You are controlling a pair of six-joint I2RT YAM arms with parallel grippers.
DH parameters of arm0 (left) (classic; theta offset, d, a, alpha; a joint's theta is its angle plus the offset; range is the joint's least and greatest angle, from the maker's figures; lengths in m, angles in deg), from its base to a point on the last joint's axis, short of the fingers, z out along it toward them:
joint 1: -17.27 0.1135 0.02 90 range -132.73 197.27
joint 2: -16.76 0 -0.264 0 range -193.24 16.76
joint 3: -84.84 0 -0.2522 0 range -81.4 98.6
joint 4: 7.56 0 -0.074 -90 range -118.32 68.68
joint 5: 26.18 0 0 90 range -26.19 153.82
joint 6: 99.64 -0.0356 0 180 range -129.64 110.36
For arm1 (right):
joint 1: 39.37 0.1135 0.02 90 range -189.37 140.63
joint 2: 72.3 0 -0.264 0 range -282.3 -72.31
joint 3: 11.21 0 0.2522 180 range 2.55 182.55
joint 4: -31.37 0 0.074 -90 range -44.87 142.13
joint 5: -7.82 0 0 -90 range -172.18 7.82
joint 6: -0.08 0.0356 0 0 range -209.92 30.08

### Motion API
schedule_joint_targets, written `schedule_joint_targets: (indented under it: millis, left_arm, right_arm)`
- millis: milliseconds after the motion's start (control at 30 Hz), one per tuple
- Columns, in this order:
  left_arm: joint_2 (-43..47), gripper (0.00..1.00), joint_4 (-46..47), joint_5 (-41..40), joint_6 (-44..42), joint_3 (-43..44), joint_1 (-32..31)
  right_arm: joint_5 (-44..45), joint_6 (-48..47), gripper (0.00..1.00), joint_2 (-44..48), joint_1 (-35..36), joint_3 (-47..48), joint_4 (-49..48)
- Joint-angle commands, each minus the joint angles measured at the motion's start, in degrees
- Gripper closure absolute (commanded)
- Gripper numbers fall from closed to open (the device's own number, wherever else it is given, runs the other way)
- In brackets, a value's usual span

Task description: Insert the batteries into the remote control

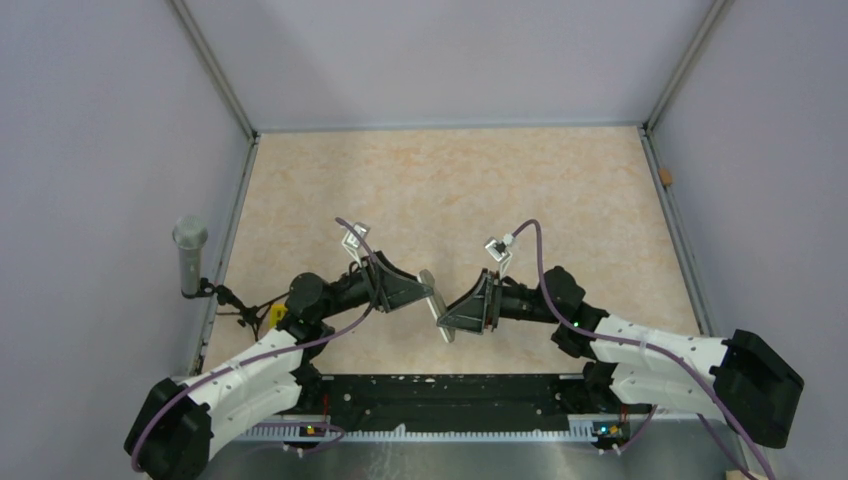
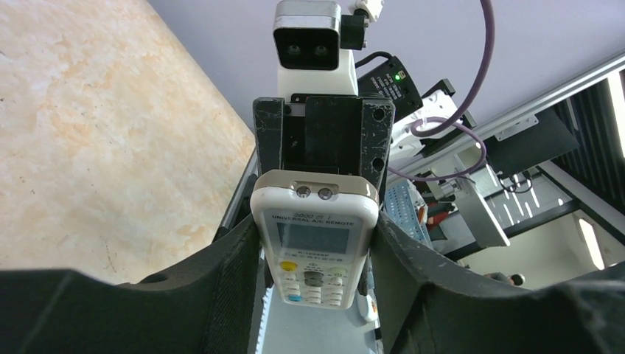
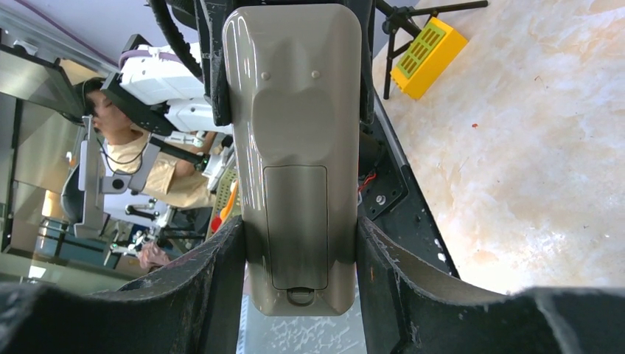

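My left gripper is going to let go of the remote control on the table's front middle [image 1: 455, 312], a little behind the table's black front strip.
The remote control [image 1: 438, 305] is held in the air between both grippers, over the table's front middle. In the left wrist view its white front [image 2: 315, 243] faces the camera, with the screen and rows of buttons. My left gripper [image 2: 315, 247] is shut on its side edges. In the right wrist view its grey back [image 3: 295, 133] shows, with the battery cover [image 3: 296, 225] closed. My right gripper [image 3: 301, 254] is shut on its sides too. In the top view the left gripper [image 1: 415, 292] and the right gripper [image 1: 462, 312] meet at the remote. No batteries are in view.
A yellow block [image 1: 277, 313] lies at the table's front left by the left arm, and also shows in the right wrist view [image 3: 430, 48]. A grey microphone [image 1: 189, 250] stands on a stand at the left edge. Enclosure walls ring the marbled table [image 1: 450, 190].
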Motion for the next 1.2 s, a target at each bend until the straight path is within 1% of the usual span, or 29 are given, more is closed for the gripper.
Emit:
schedule_joint_targets:
  millis: [0,67,133,167,233,267,300,400,467,567,700,800,900,967,1033,1167]
  left_arm:
    - [0.59,0.55,1.36,0.87,-0.73,2.09,-0.03]
    - [0.62,0.65,0.23,0.8,-1.18,2.46,-0.05]
    - [0.46,0.75,-1.74,0.6,-2.12,3.02,0.01]
    - [0.33,0.81,-2.4,0.28,-2.32,3.12,0.0]
    - [-0.34,0.97,-4.09,0.06,-2.87,3.99,0.01]
    - [-0.71,1.0,-5.64,0.19,-3.47,4.75,0.02]
    - [-1.12,1.0,-7.64,0.31,-4.28,5.6,0.02]
    - [-1.64,1.0,-9.57,0.06,-4.71,6.68,0.02]
    - [-1.49,1.0,-12.73,-0.89,-5.66,7.57,-0.05]
    - [-1.13,1.0,-24.71,-4.65,-9.34,10.88,0.02]
    - [-2.78,1.0,-34.61,-8.41,-12.38,14.61,-0.04]
    - [-6.88,1.0,-41.29,-10.55,-14.17,17.86,-0.03]
    - [-11.76,1.0,-44.33,-11.82,-14.4,20.07,-0.09]
    - [-15.38,1.0,-46.63,-12.92,-14.68,21.66,-0.28]
    - [-19.01,1.0,-50.08,-14.36,-14.86,23.47,-0.54]
    - [-26.28,1.0,-52.24,-16.15,-14.63,26.05,-1.07]
  right_arm:
    - [2.83,-1.9,0.84,-0.16,-0.48,0.75,-1.01]
    - [3.04,-2.73,0.81,-0.2,-0.39,0.91,-0.14]
    - [3.17,-3.64,0.74,-0.13,-0.44,0.98,1.14]
    - [3.18,-3.98,0.7,-0.05,-0.4,0.95,1.5]
    - [3.33,-4.65,0.56,0.29,-0.41,1.17,2.71]
    - [3.49,-5.06,0.5,0.55,-0.37,1.35,3.56]
    - [3.71,-5.62,0.43,0.99,-0.37,1.58,4.58]
    - [5.72,-8.8,0.26,3.24,-0.39,2.86,10.42]
    - [7.43,-12.22,0.21,5.41,-0.39,4.59,17.03]
    - [11.67,-17.33,0.18,9.21,-0.38,7.56,28.1]
    - [22.14,-22.99,0.16,13.88,-0.44,11.75,43.57]
    - [30.58,-25.48,0.16,15.1,-0.43,14.41,53.22]
    - [37.06,-26.41,0.16,15.2,-0.45,16.14,59.39]
    - [39.89,-26.58,0.16,15.16,-0.37,16.87,62.65]
    - [42.06,-26.61,0.16,15.17,-0.4,17.23,64.61]
    - [44.32,-26.49,0.16,15.31,-0.43,17.02,66.33]
